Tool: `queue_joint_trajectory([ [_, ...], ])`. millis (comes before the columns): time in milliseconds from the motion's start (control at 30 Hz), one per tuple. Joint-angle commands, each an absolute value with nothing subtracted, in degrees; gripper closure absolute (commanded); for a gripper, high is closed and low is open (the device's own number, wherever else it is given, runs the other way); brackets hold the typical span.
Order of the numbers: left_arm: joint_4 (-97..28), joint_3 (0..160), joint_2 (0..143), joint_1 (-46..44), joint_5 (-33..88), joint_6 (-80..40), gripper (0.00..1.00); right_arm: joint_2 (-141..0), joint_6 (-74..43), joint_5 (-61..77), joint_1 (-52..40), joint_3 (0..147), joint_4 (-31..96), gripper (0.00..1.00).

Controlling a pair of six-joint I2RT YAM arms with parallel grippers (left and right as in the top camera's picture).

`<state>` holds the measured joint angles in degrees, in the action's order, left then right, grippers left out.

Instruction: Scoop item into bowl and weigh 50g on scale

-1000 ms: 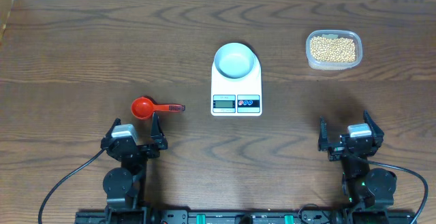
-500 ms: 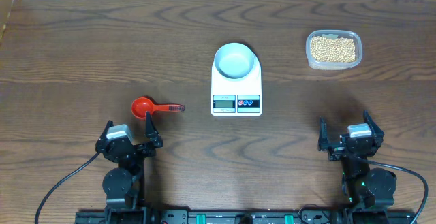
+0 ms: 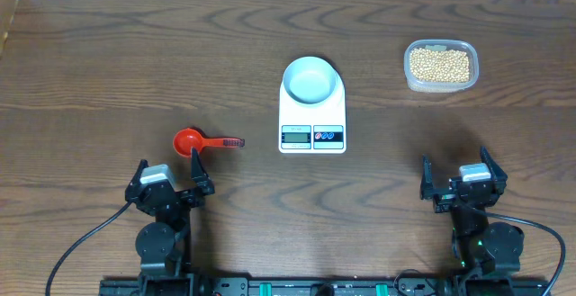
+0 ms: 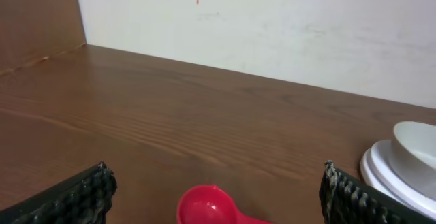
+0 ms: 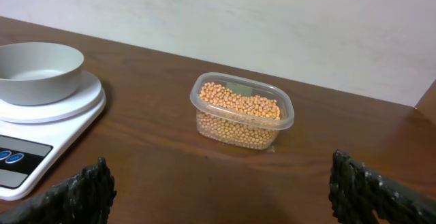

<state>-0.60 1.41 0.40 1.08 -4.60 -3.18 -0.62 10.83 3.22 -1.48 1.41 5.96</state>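
Note:
Next, my left gripper needs to go to the near side of the red scoop's rim (image 3: 187, 155) and close there, leaving the scoop's handle free.
The tan-yellow beans (image 3: 440, 64) fill a clear plastic tub (image 3: 441, 82) at the back right; they also show in the right wrist view (image 5: 240, 106). The pale blue-white bowl (image 3: 310, 80) stands empty on the white scale (image 3: 312, 125) at the table's middle, and shows in the right wrist view (image 5: 35, 71). A red scoop (image 3: 191, 140) lies left of the scale, bowl to the left, handle to the right. My left gripper (image 3: 168, 167) is open just in front of the scoop (image 4: 211, 207). My right gripper (image 3: 459, 170) is open and empty near the front right.
The scale's display and three buttons (image 3: 312, 135) face the front edge. A pale wall (image 4: 272, 26) runs along the table's far edge. Bare wood lies between the scale and the tub.
My left gripper has shifted a little to the left, now in line with the red scoop. The right arm and all objects have not moved.

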Motion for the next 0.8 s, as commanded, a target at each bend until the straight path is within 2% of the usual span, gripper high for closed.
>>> queue_joint_trajectory([
  [0, 3.4, 0.2, 0.2, 1.3, -1.7, -5.4, 0.02, -0.3, 10.8, 3.6, -1.7, 1.2, 6.0, 0.01],
  [200, 9.6, 0.2, 0.2, 1.3, -1.7, -6.3, 0.02, -0.3, 10.8, 3.6, -1.7, 1.2, 6.0, 0.01],
  [767, 15.0, 0.3, 0.2, 1.3, -2.6, -6.3, 0.02, -0.3, 10.8, 3.6, -1.7, 1.2, 6.0, 0.01],
])
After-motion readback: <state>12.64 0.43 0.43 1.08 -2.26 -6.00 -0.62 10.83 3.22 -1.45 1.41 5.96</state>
